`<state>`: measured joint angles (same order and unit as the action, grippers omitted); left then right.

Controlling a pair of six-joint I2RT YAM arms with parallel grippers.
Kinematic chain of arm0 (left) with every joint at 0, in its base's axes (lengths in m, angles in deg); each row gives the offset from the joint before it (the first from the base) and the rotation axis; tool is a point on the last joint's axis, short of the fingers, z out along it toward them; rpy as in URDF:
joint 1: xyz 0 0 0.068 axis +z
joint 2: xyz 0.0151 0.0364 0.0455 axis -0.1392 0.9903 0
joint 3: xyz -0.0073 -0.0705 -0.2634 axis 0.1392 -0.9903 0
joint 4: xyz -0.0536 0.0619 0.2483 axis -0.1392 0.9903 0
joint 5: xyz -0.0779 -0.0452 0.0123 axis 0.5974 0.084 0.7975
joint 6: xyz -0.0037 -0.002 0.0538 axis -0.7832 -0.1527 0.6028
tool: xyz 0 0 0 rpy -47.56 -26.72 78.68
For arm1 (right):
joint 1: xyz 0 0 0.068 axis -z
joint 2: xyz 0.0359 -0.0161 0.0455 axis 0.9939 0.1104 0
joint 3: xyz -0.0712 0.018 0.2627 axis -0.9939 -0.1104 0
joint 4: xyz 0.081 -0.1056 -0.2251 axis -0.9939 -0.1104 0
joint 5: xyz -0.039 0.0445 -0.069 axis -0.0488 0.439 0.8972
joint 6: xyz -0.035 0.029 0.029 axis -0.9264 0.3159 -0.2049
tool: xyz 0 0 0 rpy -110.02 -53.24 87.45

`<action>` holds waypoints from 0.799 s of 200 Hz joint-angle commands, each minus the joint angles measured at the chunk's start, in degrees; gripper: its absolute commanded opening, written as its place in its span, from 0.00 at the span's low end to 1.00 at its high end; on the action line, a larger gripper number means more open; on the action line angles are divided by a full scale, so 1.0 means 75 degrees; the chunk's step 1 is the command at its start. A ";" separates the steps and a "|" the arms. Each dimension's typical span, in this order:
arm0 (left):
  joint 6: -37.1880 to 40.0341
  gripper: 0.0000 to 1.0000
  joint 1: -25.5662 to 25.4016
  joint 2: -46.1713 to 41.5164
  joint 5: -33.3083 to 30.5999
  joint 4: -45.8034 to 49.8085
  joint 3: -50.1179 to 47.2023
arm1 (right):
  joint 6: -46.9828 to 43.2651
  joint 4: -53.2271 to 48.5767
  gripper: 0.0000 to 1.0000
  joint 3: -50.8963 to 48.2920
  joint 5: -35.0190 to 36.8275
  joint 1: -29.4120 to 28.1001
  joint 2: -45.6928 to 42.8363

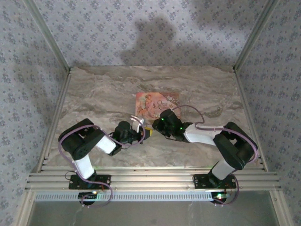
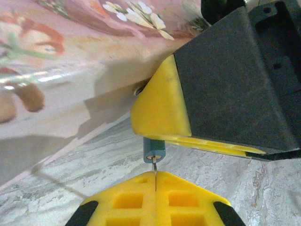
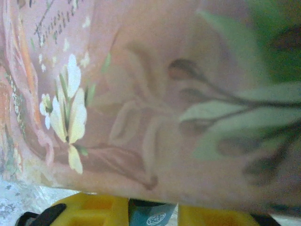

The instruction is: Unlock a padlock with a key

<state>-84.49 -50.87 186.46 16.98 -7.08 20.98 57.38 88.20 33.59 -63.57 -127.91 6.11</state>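
Part of the key shows between the fingers of my left gripper and the keyhole, so that gripper should open and grip the key closer to the padlock [image 2: 154, 160] before it turns the key.
The padlock [image 2: 154, 150] is a tiny teal block with a brass keyhole facing my left wrist camera. My left gripper [image 2: 155, 175] is shut on the key [image 2: 154, 165], a thin metal blade whose tip sits in the keyhole. A yellow pad [image 2: 160, 110] of my right gripper presses on the padlock from above. In the right wrist view the padlock [image 3: 153, 217] sits between the two yellow pads [image 3: 94, 209] of my right gripper [image 3: 153, 213], which touch both its sides. From above, the left gripper [image 1: 141, 135] and the right gripper [image 1: 155, 126] meet just in front of the pink box.
A pink printed box [image 1: 157, 106] lies flat on the marble table [image 1: 103, 94], directly behind both grippers; its flowered top [image 3: 155, 94] is close under the right wrist camera. Patterned walls and metal rails [image 1: 56, 108] bound the table on three sides.
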 commanded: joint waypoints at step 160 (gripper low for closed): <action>-0.0449 0.45 0.0513 -0.1838 0.1260 0.2463 0.0245 | 0.0203 0.0598 0.00 -0.0237 -0.0758 0.0157 -0.0019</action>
<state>-85.27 -47.24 171.16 21.37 11.96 21.26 56.64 91.82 32.52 -65.19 -127.23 6.65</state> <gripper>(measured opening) 0.473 0.187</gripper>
